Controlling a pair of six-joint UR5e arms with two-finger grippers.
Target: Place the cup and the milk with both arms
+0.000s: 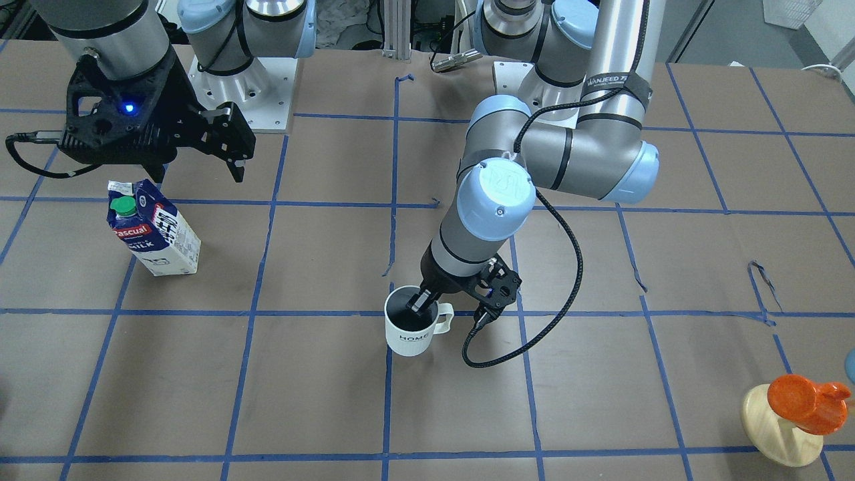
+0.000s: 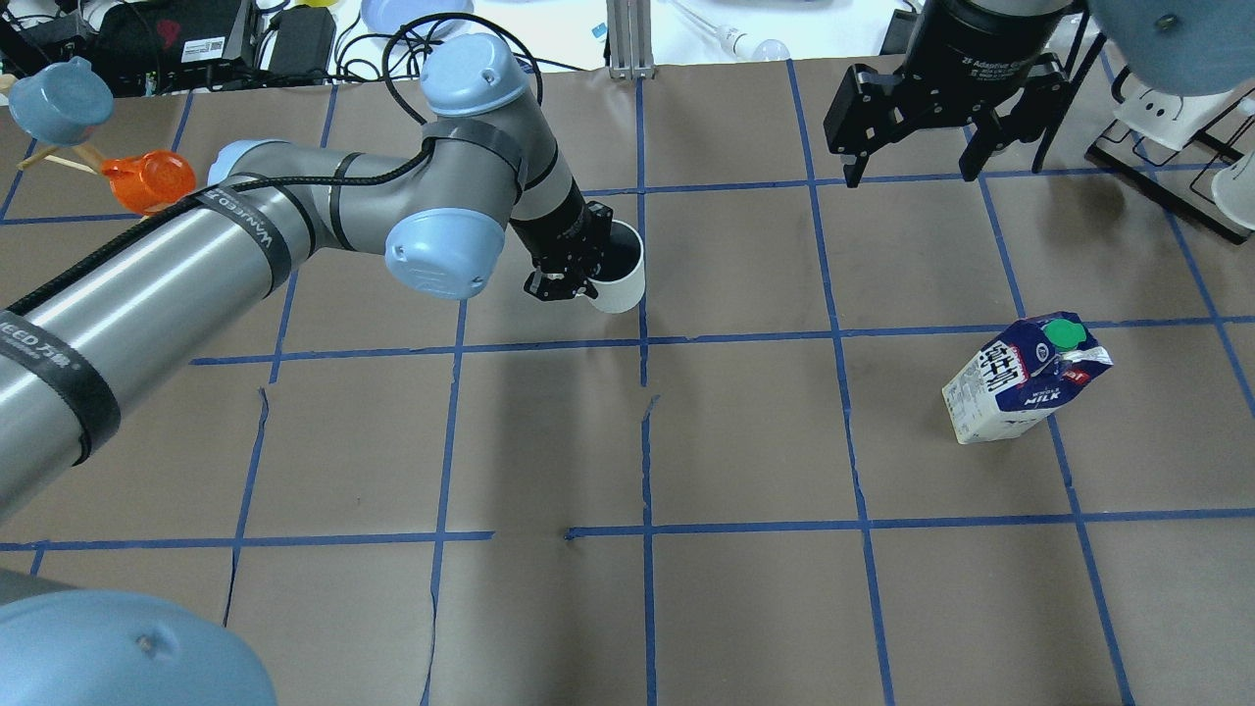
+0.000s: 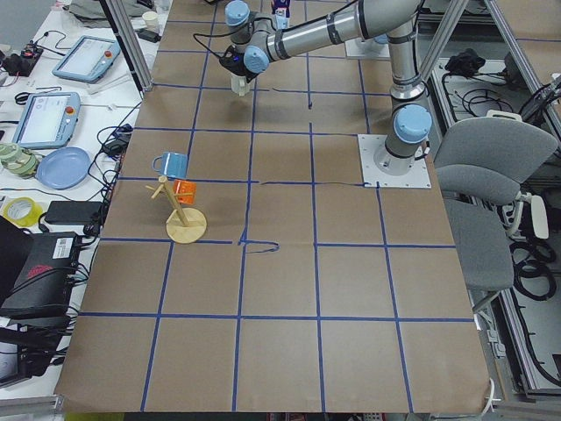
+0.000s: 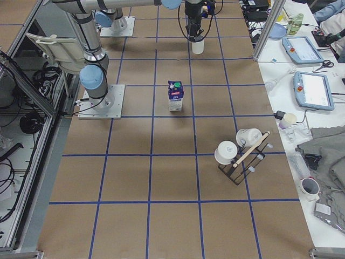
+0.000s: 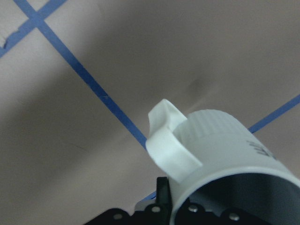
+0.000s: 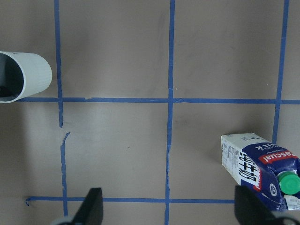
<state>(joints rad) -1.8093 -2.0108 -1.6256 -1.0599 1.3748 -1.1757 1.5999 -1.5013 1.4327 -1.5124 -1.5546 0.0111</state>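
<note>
The green cap should be between my right gripper's fingers next, as that gripper goes down to the top of the milk (image 1: 132, 197) (image 6: 286, 191) and closes there.
The white cup (image 1: 409, 333) is held a little above the table, near the middle, its handle toward the left arm's wrist. My left gripper (image 1: 428, 304) reaches down onto its rim, one finger inside and one outside by the handle, shut on the rim. The overhead view shows the cup (image 2: 622, 275) and the left gripper (image 2: 578, 277). The left wrist view shows the handle and rim (image 5: 220, 145) close up. The milk (image 1: 155, 230) stands upright and free on the table. It also shows in the overhead view (image 2: 1023, 384) and the right wrist view (image 6: 260, 164). My right gripper (image 1: 198, 168) hangs open and empty above and behind it.
A wooden mug tree (image 1: 787, 427) with an orange cup stands at the table's end on my left. A black rack (image 4: 241, 156) with white cups stands at the end on my right. Blue tape lines grid the brown table cover.
</note>
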